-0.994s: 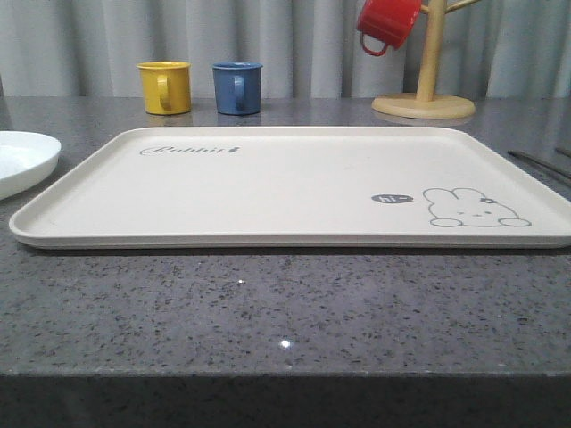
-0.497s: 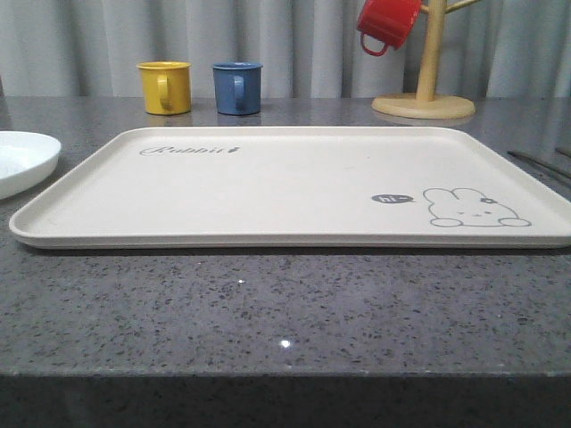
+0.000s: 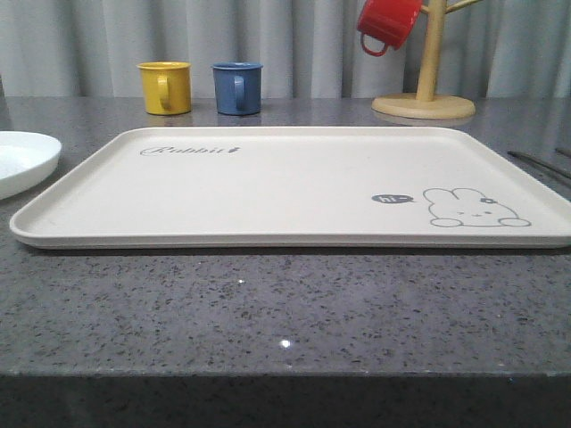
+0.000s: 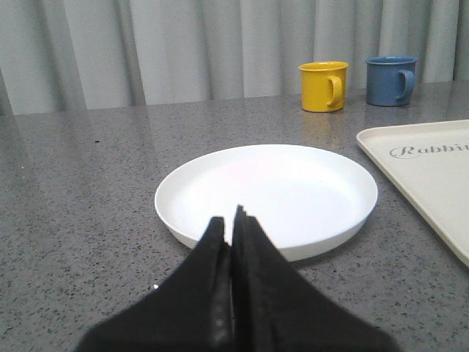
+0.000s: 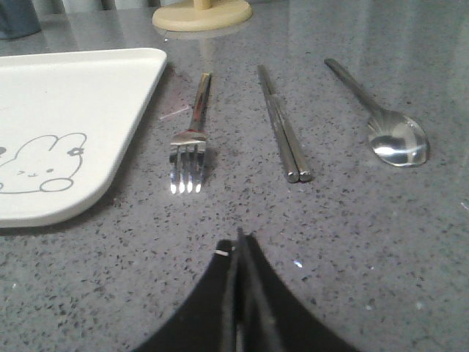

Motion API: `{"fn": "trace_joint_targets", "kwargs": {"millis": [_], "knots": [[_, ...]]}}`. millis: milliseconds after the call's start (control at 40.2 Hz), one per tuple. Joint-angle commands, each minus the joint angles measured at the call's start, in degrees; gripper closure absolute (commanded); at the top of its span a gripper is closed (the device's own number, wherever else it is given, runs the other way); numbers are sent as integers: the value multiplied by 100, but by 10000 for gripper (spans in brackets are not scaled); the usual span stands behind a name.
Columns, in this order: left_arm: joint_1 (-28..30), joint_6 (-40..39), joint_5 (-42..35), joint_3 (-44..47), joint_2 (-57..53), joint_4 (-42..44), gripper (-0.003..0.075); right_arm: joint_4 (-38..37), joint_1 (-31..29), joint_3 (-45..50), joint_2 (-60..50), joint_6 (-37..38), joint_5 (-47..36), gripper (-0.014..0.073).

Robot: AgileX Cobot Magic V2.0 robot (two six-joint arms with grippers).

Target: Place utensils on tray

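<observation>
My left gripper needs to move next to the white plate's near rim (image 3: 20, 190) (image 4: 293, 257), beside the cream tray, and close there.
The cream tray (image 3: 268, 183) with its rabbit drawing lies flat in the middle of the table, nothing on it. A white plate (image 3: 20, 160) rests on the table just left of the tray; in the left wrist view the plate (image 4: 293, 187) lies right ahead of my left gripper (image 4: 231, 218), which is shut and empty. Right of the tray, a fork (image 5: 192, 136), a pair of chopsticks (image 5: 284, 128) and a spoon (image 5: 381, 121) lie side by side on the table. My right gripper (image 5: 239, 238) is shut and empty, a little short of the fork and chopsticks.
A yellow mug (image 3: 165, 86) and a blue mug (image 3: 237, 87) stand behind the tray. At the back right a wooden mug tree (image 3: 425, 94) holds a red mug (image 3: 387, 22). A grey curtain closes off the back.
</observation>
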Motion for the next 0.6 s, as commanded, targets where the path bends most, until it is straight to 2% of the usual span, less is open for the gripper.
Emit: {"fn": "trace_joint_targets", "kwargs": {"millis": [0,199,323,472,572], "knots": [[15,-39,-443,-27,-139,-6,738,-5,-39,-2,-97,-36,-526,662],[15,-39,-493,-27,-139,-6,738,-5,-39,-2,-97,-36,-745,662],[15,-39,-911,-27,-139,-6,738,-5,-39,-2,-97,-36,-893,662],[15,-50,-2010,-136,-125,-96,738,104,-39,-135,-97,-30,-1741,662],[15,-50,-1865,-542,-41,-96,738,120,-39,-606,-97,-30,-1630,662]]}}
